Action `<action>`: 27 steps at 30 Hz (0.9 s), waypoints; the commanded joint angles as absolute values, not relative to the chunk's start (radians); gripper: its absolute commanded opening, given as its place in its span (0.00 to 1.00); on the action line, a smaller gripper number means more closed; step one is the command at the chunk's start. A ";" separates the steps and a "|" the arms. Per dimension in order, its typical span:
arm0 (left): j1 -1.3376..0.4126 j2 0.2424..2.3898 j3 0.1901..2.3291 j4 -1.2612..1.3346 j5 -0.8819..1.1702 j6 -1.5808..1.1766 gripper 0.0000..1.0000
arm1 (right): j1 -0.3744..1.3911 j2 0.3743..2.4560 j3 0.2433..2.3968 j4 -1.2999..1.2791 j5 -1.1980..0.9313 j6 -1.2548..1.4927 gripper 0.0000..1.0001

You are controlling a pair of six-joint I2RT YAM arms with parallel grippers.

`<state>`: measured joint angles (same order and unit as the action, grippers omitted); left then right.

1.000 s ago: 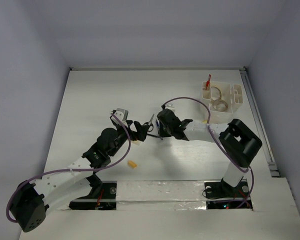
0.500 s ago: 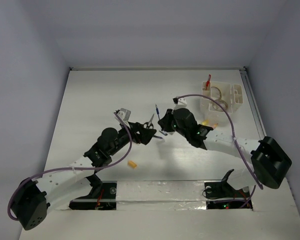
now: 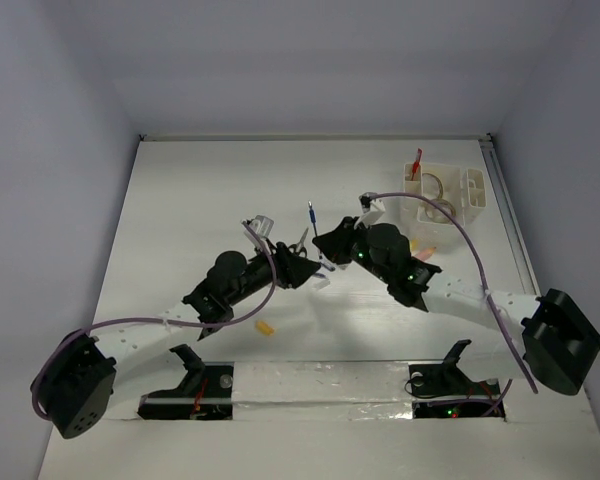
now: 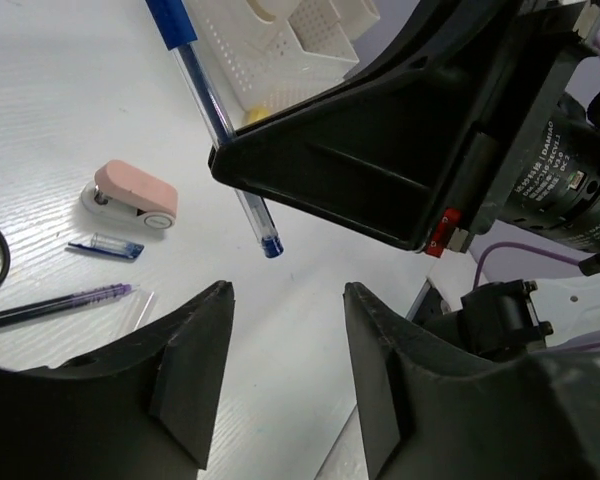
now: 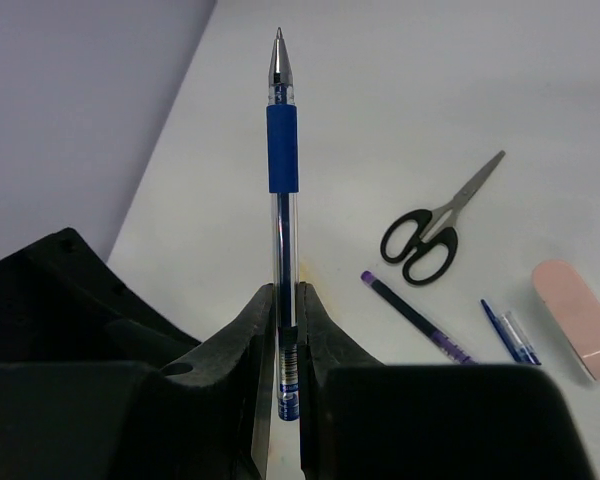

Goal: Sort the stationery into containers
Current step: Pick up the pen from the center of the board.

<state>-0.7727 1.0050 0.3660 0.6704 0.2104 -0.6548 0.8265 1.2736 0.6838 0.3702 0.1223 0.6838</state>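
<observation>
Only the blue pen's short back end is free for my left gripper, so my right gripper needs to hold its blue grip (image 5: 282,148) before the handover.
My right gripper (image 5: 285,290) is shut on a blue pen (image 5: 283,180), which stands up between its fingers, tip pointing away. From above, the pen (image 3: 311,215) sticks out of the right gripper (image 3: 332,245) near the table's middle. Just left of it, my left gripper (image 3: 305,272) is open and empty, its fingers (image 4: 205,330) apart over bare table. In the left wrist view the pen (image 4: 220,110) hangs ahead of the left gripper (image 4: 287,295). The white organiser (image 3: 445,200) stands at the back right with a red pen (image 3: 416,163) and tape rolls (image 3: 438,205) in it.
Small scissors (image 5: 435,225), a purple pen (image 5: 415,317), a small blue piece (image 5: 510,335) and a pink block (image 5: 578,318) lie on the table under the grippers. A yellow block (image 3: 265,327) lies near the left arm. An orange piece (image 3: 425,252) lies in front of the organiser.
The right gripper has raised the blue pen off the table while its arm swung out to the right. The left gripper moved right toward it, and its jaws have narrowed.
</observation>
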 commanded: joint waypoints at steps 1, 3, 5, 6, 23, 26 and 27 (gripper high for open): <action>-0.776 1.015 0.385 0.796 0.233 -0.677 0.44 | 0.833 1.239 0.672 0.485 0.094 0.719 0.02; -0.776 1.023 0.390 0.805 0.229 -0.678 0.42 | 0.833 1.230 0.669 0.492 0.075 0.724 0.02; -0.776 1.028 0.393 0.830 0.229 -0.678 0.41 | 0.833 1.226 0.657 0.500 0.052 0.739 0.02; -0.776 1.035 0.394 0.839 0.229 -0.675 0.40 | 0.833 1.226 0.654 0.514 0.045 0.745 0.02; -0.776 1.112 0.405 0.896 0.204 -0.641 0.00 | 0.842 1.220 0.601 0.580 -0.020 0.801 0.05; -0.776 1.101 0.400 0.878 0.210 -0.627 0.00 | 0.842 1.203 0.615 0.540 -0.006 0.773 0.24; -0.776 1.094 0.393 0.873 0.216 -0.623 0.00 | 0.842 1.189 0.620 0.517 0.023 0.762 0.29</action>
